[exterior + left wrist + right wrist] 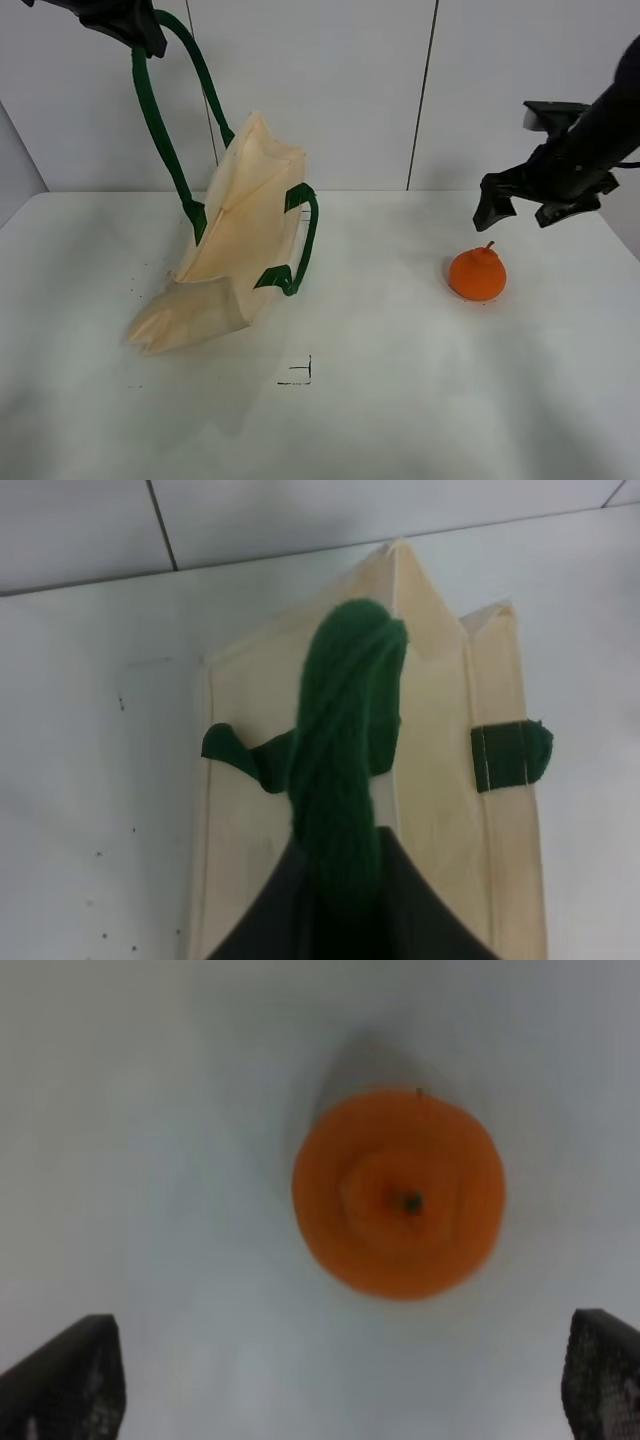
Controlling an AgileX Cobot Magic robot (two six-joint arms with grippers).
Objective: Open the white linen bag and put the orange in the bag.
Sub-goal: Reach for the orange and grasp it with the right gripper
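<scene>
The orange should go into the beige linen bag, so my right gripper will close on the narrow top of the orange (483,252) (400,1198), around its stem.
The beige linen bag (235,245) leans on the table at the left, its rim lifted. My left gripper (135,25) is shut on one green handle (155,120) at the top left and holds it up; the left wrist view shows the handle (345,740) bunched in the jaws above the bag (440,810). The other handle (300,240) hangs on the bag's right side. The orange (477,272) sits on the table at the right. My right gripper (525,205) is open just above it. In the right wrist view the orange (398,1192) lies between the spread fingertips (65,1380).
The white table (400,400) carries a small black corner mark (300,375) in front of the bag. A white panelled wall (350,90) stands behind the table.
</scene>
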